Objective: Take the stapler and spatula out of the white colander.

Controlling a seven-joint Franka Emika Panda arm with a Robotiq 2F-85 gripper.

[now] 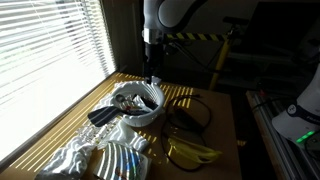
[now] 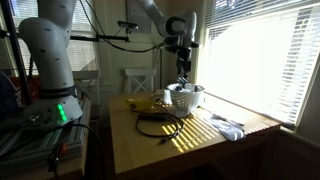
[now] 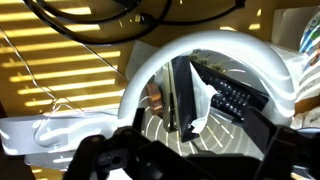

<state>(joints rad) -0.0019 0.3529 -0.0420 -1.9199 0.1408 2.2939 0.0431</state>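
Next, I close my gripper on the stapler's long dark body (image 1: 138, 97) (image 3: 184, 103), which is leaning in the white colander next to the flat black piece with rows of small buttons.
The white colander (image 1: 143, 108) stands on the wooden table in both exterior views (image 2: 186, 97). In the wrist view its thick rim (image 3: 200, 45) arches across the picture. Inside it a long dark bar (image 3: 183, 95) leans upright; it may be the stapler. A flat black piece with rows of small buttons (image 3: 235, 95) lies to its right and looks like a remote control. Dark things also show in the bowl in an exterior view (image 1: 130, 100). My gripper (image 3: 190, 160) hangs just above the colander, open and empty. It also shows in both exterior views (image 1: 152, 76) (image 2: 183, 72).
Crinkled silvery wrapping (image 1: 85, 152) lies beside the colander and also shows in an exterior view (image 2: 229, 125). Bananas (image 1: 192, 152) and a looped black cable (image 1: 187, 116) lie on the table on its other side. Window blinds (image 1: 45, 45) run along one table edge.
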